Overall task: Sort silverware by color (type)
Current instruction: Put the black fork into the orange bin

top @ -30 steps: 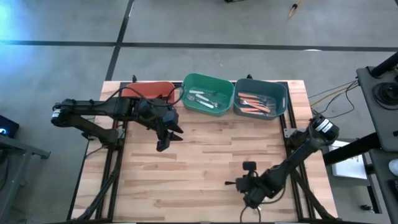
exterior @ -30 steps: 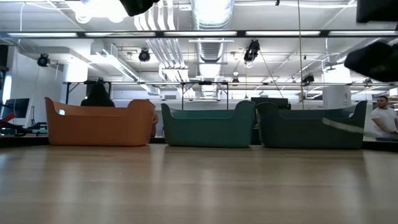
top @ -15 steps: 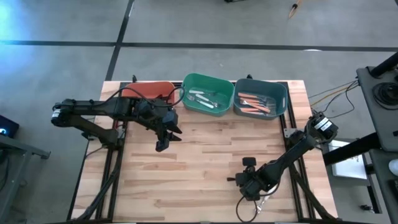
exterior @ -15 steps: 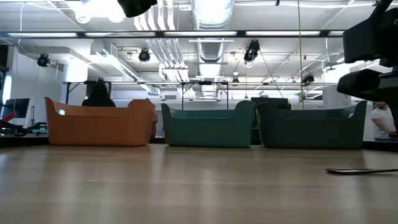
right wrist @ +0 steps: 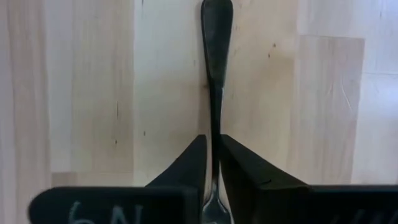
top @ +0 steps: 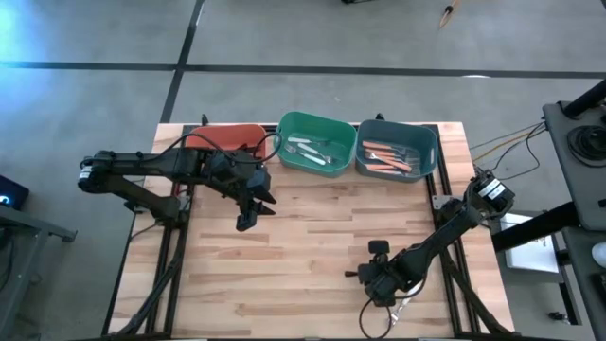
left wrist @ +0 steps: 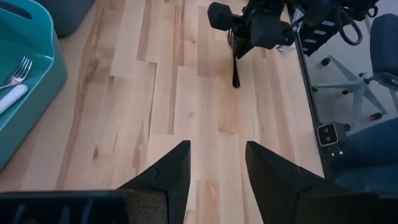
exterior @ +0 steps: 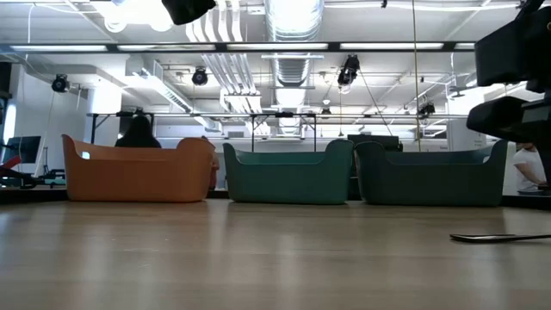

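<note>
I can see the black-handled fork lying far from the red-orange bin, so I will grip its neck point(right wrist: 216, 115) with my right gripper and pass its handle to my left gripper.
A black-handled fork point(right wrist: 216, 37) of the silverware lies flat on the wooden table near its front right point(exterior: 498, 236). My right gripper point(right wrist: 213, 155) points steeply down over it. Its fingers are open by a narrow gap on either side of the fork's thin neck, and I see no hold. My left gripper point(left wrist: 217, 158) hangs open above the table's left middle point(top: 248, 214) with nothing between its fingers. White-handled forks point(top: 305, 149) lie in the green bin point(top: 333, 125). Orange-handled forks point(top: 386, 156) lie in the teal bin point(top: 428, 142).
A red-orange bin point(top: 230, 135) stands at the far left of the row of three bins, partly under my left arm. The bins line the table's far edge point(exterior: 288, 176). Bare wood lies between the two grippers. People stand in the room beyond the table.
My right gripper has sunk a little toward the table. The black fork, which hung tilted in the air below it, now lies flat on the wood. In the last half second neither has moved.
</note>
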`<state>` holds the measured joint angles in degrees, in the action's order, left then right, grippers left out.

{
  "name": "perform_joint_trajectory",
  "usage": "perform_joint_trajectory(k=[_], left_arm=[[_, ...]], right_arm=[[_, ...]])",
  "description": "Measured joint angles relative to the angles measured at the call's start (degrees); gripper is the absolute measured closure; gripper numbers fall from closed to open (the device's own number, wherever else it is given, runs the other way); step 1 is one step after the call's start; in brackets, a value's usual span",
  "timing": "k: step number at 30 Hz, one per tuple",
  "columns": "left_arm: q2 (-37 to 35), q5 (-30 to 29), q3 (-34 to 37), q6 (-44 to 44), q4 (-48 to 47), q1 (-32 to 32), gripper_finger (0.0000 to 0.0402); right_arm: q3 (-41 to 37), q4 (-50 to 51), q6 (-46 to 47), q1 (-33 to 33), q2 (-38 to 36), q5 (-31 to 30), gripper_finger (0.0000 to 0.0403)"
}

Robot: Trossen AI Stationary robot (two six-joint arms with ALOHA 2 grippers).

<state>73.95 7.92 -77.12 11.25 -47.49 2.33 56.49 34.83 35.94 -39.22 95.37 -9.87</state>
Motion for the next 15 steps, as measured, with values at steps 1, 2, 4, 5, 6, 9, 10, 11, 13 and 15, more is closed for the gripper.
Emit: perform_joint_trajectory(k=[1,2,4,5,6,9,10,11,13,15], left_arm=[[0.00,0.00,0.00,0.00,-0.01,0.00,0.0265],[0.00,0.00,0.00,0.00,-0.08,0.00,0.0265],[0.00,0.00,0.00,0.00,-0.11,0.00,0.0265],[0.00,0.00,0.00,0.00,-0.11,0.00,0.0265],[0.00,0.00,0.00,0.00,-0.11,0.00,0.0265],[0.00,0.00,0.00,0.00,-0.11,0.00,0.0265],[0.00,0.00,0.00,0.00,-0.13,-0.02,0.0265],[0.00,0.00,0.00,0.00,-0.11,0.00,0.0265],[0.00,0.00,0.00,0.00,-0.12,-0.01,0.0265],[0.00,0.00,0.00,0.00,-0.11,-0.01,0.0265]], right_arm=[[0.00,-0.04,0.00,0.00,0.00,0.07,0.0360],[0.00,-0.09,0.00,0.00,0.00,0.25,0.0352],[0.00,-0.27,-0.01,0.00,0.00,0.81,0.0337],[0.00,-0.31,0.00,0.00,0.00,0.91,0.0329],[-0.02,-0.27,0.00,0.00,0.00,0.95,0.0322],[-0.38,-0.16,-0.04,0.02,0.13,1.12,0.0308],[-0.61,-0.26,-0.04,0.11,0.11,1.12,0.0305],[-0.80,-0.43,-0.02,0.11,0.11,1.12,0.0304],[-1.40,-0.90,-0.02,0.11,0.00,1.10,0.0304],[-1.93,-1.38,0.00,0.11,-0.04,1.05,0.0309]])
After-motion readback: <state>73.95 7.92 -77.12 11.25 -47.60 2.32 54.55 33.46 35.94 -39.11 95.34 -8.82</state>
